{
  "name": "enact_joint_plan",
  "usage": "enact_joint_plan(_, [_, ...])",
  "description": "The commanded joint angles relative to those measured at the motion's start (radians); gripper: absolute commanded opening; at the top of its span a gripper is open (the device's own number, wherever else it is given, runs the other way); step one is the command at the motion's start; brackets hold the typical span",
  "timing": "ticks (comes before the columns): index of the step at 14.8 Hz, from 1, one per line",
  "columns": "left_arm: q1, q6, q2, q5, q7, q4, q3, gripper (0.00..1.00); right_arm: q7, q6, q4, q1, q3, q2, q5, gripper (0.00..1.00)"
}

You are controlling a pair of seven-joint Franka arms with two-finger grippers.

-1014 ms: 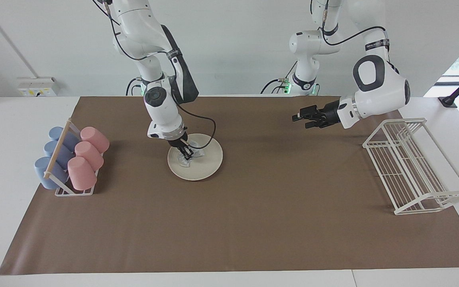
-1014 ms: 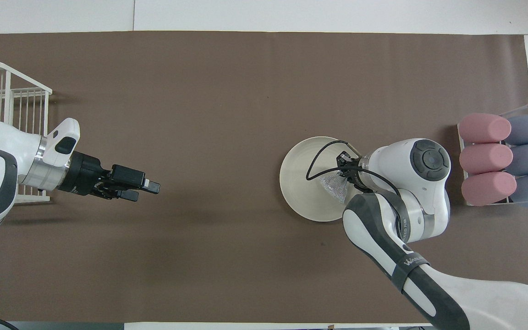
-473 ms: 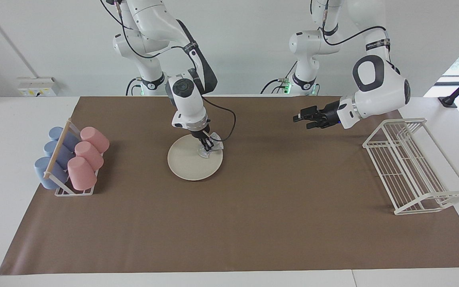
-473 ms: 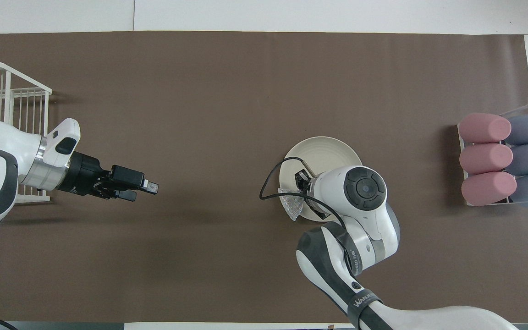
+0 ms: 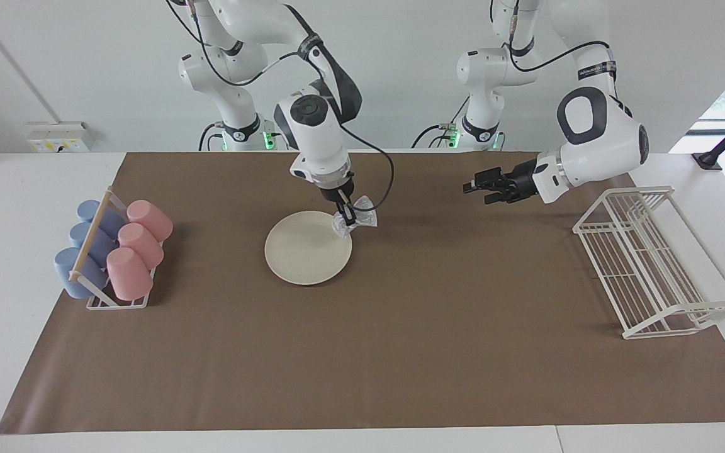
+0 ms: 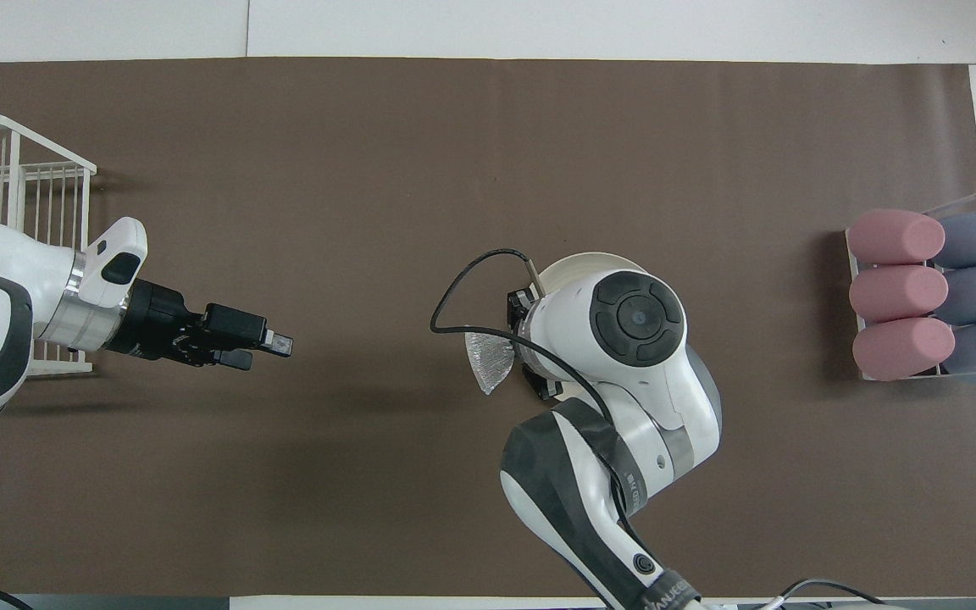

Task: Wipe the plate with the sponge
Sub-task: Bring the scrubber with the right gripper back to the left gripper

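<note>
The sponge will pass from my right gripper into my left gripper as I let go of it over the bare brown mat [image 6: 418, 352] beside the plate.
The cream-white plate [image 5: 303, 251] lies flat on the brown mat toward the right arm's end of the table. My right gripper [image 5: 348, 219] is shut on the sponge [image 5: 362, 219], a crinkly silvery wad. It holds the sponge just above the plate's rim on the side toward the left arm. In the overhead view the right wrist covers most of the plate [image 6: 577, 264], and the sponge [image 6: 488, 366] sticks out beside the wrist. My left gripper [image 5: 472, 187] waits open and empty in the air over bare mat [image 6: 272, 347].
A rack of pink and blue cups [image 5: 114, 251] lies at the right arm's end of the mat [image 6: 928, 292]. A white wire dish rack [image 5: 652, 258] stands at the left arm's end [image 6: 13, 178]. A black cable loops off the right wrist [image 5: 387, 176].
My right gripper has dragged the sponge across the plate toward the left arm's end and raised it off the plate at the rim. The left arm has hardly moved.
</note>
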Motion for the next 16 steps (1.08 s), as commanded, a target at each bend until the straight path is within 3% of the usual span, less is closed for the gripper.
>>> enact_joint_plan(1, [0.004, 0.009, -0.016, -0.112, 0.055, -0.022, -0.004, 1.0, 0.135, -0.138, 0.173, 0.031, 0.001, 0.047, -0.035, 0.0])
enact_joint_plan(4, [0.031, -0.044, -0.029, -0.304, 0.178, -0.074, -0.003, 1.0, 0.322, -0.171, 0.279, 0.096, 0.003, 0.084, -0.133, 0.0])
enact_joint_plan(8, [0.036, -0.134, -0.025, -0.45, 0.304, -0.12, -0.003, 1.0, 0.374, -0.171, 0.285, 0.139, 0.001, 0.086, -0.135, 0.0])
enact_joint_plan(11, [-0.001, -0.126, -0.025, -0.461, 0.318, -0.133, -0.004, 1.0, 0.376, -0.171, 0.285, 0.139, 0.001, 0.086, -0.135, 0.0])
enact_joint_plan(16, [-0.104, -0.005, -0.02, -0.542, 0.319, -0.157, -0.007, 1.0, 0.376, -0.169, 0.285, 0.139, 0.001, 0.086, -0.135, 0.0])
